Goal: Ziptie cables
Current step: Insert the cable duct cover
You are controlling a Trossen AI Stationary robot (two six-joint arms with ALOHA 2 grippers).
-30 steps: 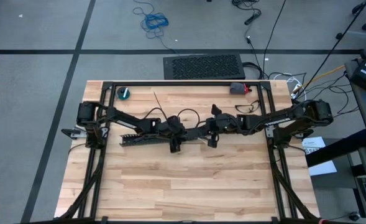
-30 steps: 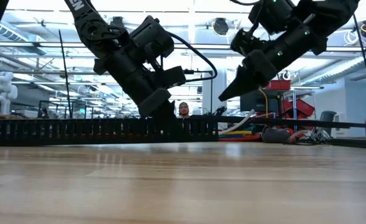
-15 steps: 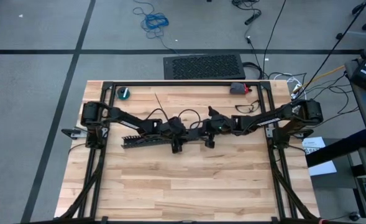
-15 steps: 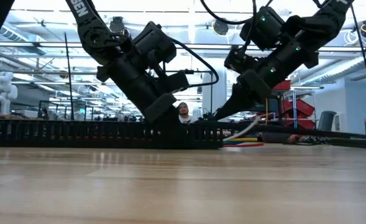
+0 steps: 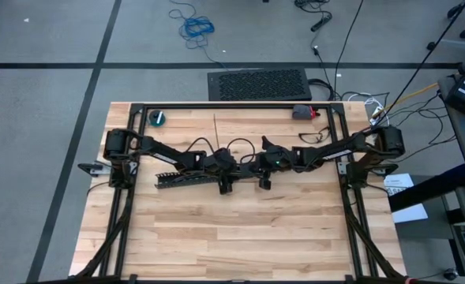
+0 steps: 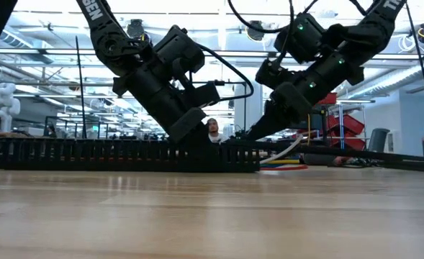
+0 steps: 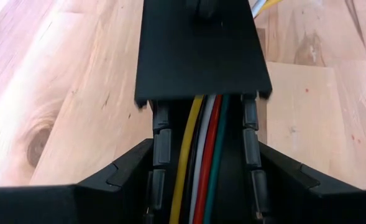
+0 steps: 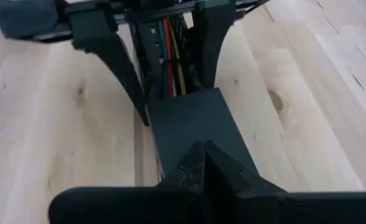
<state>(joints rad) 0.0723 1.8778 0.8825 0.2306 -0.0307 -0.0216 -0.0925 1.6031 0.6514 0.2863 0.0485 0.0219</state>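
My left gripper clasps the duct walls close to the cover's edge, so next I open and clasp farther (image 6: 158, 155) along the duct, giving the cover room to slide.
The black slotted duct (image 5: 193, 177) lies flat on the table, running left to right. The coloured wires (image 7: 201, 162) (yellow, white, red, green) run inside it and spill out of its right end (image 6: 283, 162). A flat black cover (image 8: 189, 118) caps the duct's right part. My left gripper (image 7: 204, 168) straddles the duct just left of the cover. My right gripper (image 8: 201, 152) is shut and sits near the cover's left end. A thin dark strip, maybe a ziptie (image 5: 216, 130), shows beyond the duct. My left gripper clasps the duct between its two fingers, one finger (image 7: 133, 171) against each slotted side wall (image 7: 162, 140), beside the cover's left edge. It comes slanting down from the table's left, with its fingers across the duct. The duct stays flat on the table. My right gripper rests its shut fingertips (image 8: 198, 158) on the top of the black cover, near the cover's left end (image 8: 192, 134). It comes slanting down from the table's right, in line with the duct.
A black frame rail (image 5: 232, 105) borders the table. A teal roll (image 5: 159, 118) lies at the far left and a grey-red device (image 5: 303, 112) at the far right. A person (image 6: 213, 129) shows in the room behind. Bare wood lies on the near side.
My right gripper has come down and toward the table's left, from above the duct's right end onto the cover. My left gripper has sunk a little onto the duct. The thin strip beyond the duct has shifted toward the right.
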